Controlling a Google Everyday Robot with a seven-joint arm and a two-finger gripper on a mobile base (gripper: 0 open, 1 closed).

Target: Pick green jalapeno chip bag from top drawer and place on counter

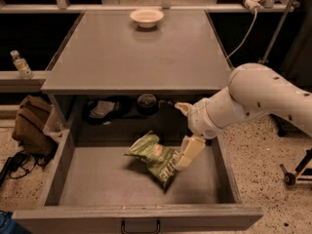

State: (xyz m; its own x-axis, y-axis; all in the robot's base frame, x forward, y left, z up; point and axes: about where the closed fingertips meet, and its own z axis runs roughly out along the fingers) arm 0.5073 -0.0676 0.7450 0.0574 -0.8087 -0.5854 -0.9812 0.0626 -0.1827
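Observation:
The green jalapeno chip bag will be gripped by its crinkled middle (162,157), so that both ends of the bag hang below my gripper's fingers.
The green jalapeno chip bag (155,157) lies crinkled on the flat bottom of the open top drawer (92,182), near its middle. My gripper (182,135) reaches into the drawer from the right on a white arm (253,96). It is open, with one cream finger (183,107) held high and the other finger (189,152) down against the bag's right edge. The grey counter (122,57) lies above and behind the drawer.
A white bowl (146,17) stands at the counter's far edge. A dark shelf (122,108) with clutter sits behind the drawer. The drawer's black handle (140,226) is at the front. A brown bag (31,126) and a bottle (21,64) are on the left.

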